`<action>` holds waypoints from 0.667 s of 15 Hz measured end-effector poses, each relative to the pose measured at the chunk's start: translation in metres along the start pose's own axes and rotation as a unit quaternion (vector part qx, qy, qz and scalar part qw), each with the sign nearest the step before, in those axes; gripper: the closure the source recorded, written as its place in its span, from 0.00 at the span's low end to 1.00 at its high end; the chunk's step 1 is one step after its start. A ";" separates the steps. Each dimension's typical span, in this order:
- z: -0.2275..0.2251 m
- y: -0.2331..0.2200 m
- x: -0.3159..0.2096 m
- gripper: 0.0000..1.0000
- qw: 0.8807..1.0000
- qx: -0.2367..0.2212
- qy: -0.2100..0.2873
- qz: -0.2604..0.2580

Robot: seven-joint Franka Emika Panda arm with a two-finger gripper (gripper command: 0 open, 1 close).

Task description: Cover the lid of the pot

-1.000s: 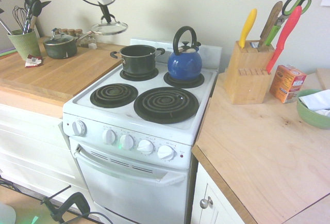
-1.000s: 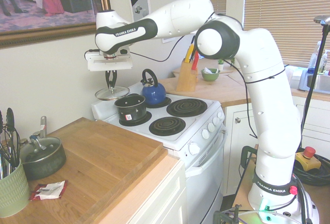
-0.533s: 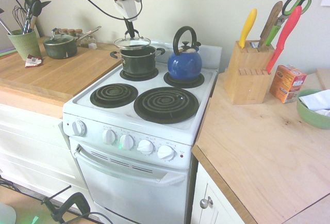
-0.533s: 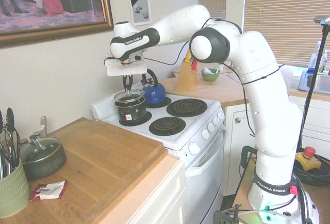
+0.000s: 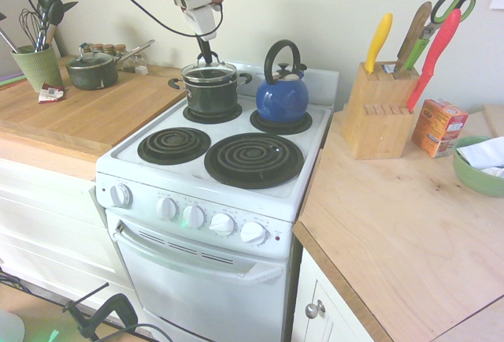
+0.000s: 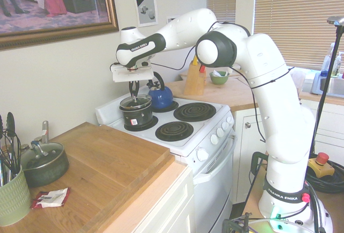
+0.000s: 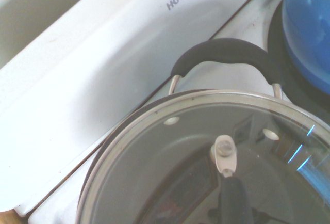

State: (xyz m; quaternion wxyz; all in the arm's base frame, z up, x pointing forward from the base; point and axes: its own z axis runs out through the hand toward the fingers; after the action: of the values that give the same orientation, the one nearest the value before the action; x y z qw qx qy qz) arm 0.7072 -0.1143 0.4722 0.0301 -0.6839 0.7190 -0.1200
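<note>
The dark pot sits beside the blue kettle. My gripper should release the clear glass lid on the rim of the dark pot point(image 6: 135, 104).
The dark pot point(image 5: 211, 94) with two loop handles stands on the stove's back left burner, also seen from the other side point(image 6: 136, 115). The clear glass lid point(image 5: 209, 72) with its metal rim lies level at the pot's rim point(image 6: 135, 102). My gripper point(image 5: 205, 58) hangs straight down over the pot's centre point(image 6: 133, 91), shut on the lid's arched black handle. In the wrist view the lid point(image 7: 180, 146) fills the lower part, and one black pot handle point(image 7: 221, 53) arches beyond its rim.
A blue kettle point(image 5: 282, 94) stands close by on the neighbouring back burner point(image 6: 159, 96). The two front burners point(image 5: 252, 159) are bare. A small saucepan point(image 5: 92, 70) and a utensil cup point(image 5: 37, 65) sit on the wooden counter. A knife block point(image 5: 378, 109) is beyond the stove.
The gripper carried the lid from beside the stove across to above the pot, then lowered it down onto the pot's rim.
</note>
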 end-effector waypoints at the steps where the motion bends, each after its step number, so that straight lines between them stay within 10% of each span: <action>1: 0.005 -0.001 -0.001 1.00 1.000 0.000 0.000 -0.001; 10: 0.018 -0.006 0.001 1.00 1.000 0.009 0.017 -0.005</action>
State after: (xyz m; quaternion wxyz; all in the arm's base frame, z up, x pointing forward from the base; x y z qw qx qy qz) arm 0.7163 -0.1180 0.4563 0.0237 -0.6848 0.7150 -0.1385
